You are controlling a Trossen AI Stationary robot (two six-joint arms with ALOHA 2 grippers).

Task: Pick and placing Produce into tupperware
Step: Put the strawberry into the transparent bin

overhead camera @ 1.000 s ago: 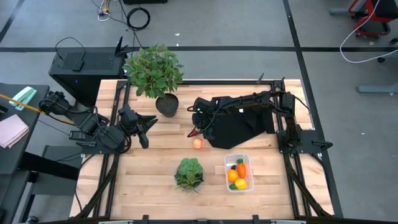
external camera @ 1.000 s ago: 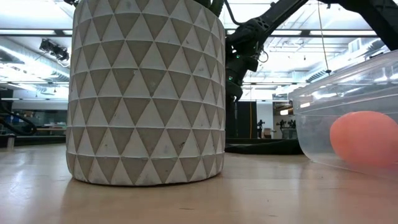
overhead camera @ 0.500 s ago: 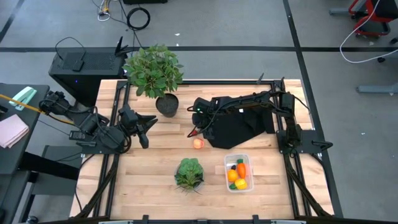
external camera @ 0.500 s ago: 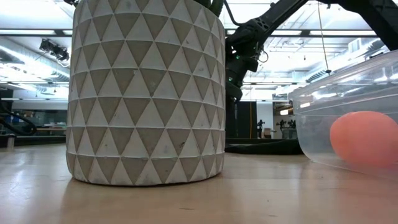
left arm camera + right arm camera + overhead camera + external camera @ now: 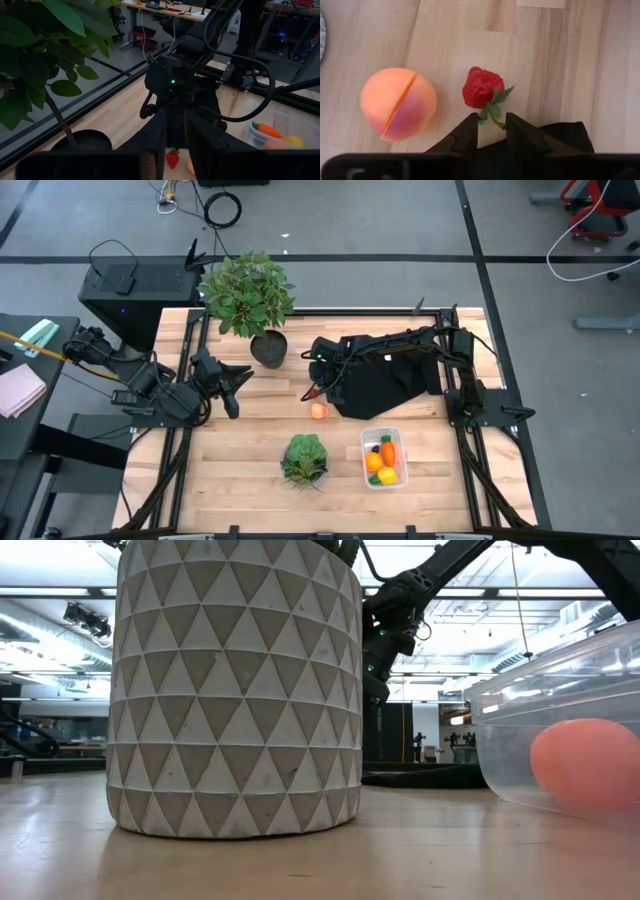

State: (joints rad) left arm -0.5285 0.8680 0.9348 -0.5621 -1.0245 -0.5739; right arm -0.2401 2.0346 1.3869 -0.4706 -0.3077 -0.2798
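The right gripper's fingers meet only the strawberry's green stem, so they should open wide and move farther over to take the strawberry's red body (image 5: 480, 87).
A tiny red piece, a strawberry (image 5: 481, 88) with a green stem, lies on the wooden table beside a pale peach-coloured ball (image 5: 398, 103). My right gripper (image 5: 492, 120) reaches in from the black cloth, with the stem between its fingertips. In the high view the strawberry (image 5: 309, 394) lies just beyond the ball (image 5: 319, 411). The clear tupperware (image 5: 383, 458) stands near the front and holds an orange carrot, an orange ball and a yellow piece. My left gripper (image 5: 238, 388) hovers at the table's left, its fingers a narrow gap apart around nothing. My right gripper has the strawberry's green stem and leaf (image 5: 492, 114) between its two fingertips, only at their free ends. A leaf lies against one finger (image 5: 470, 127) and the stem end against the other. The fingers slant down from the table's right. The red body rests on the table.
A big potted plant (image 5: 247, 295) stands at the far left. A small leafy plant in a white patterned pot (image 5: 304, 458) sits near the front, left of the tupperware. A black cloth (image 5: 390, 385) lies under my right arm. A white triangle-patterned pot (image 5: 235, 690) fills the low view.
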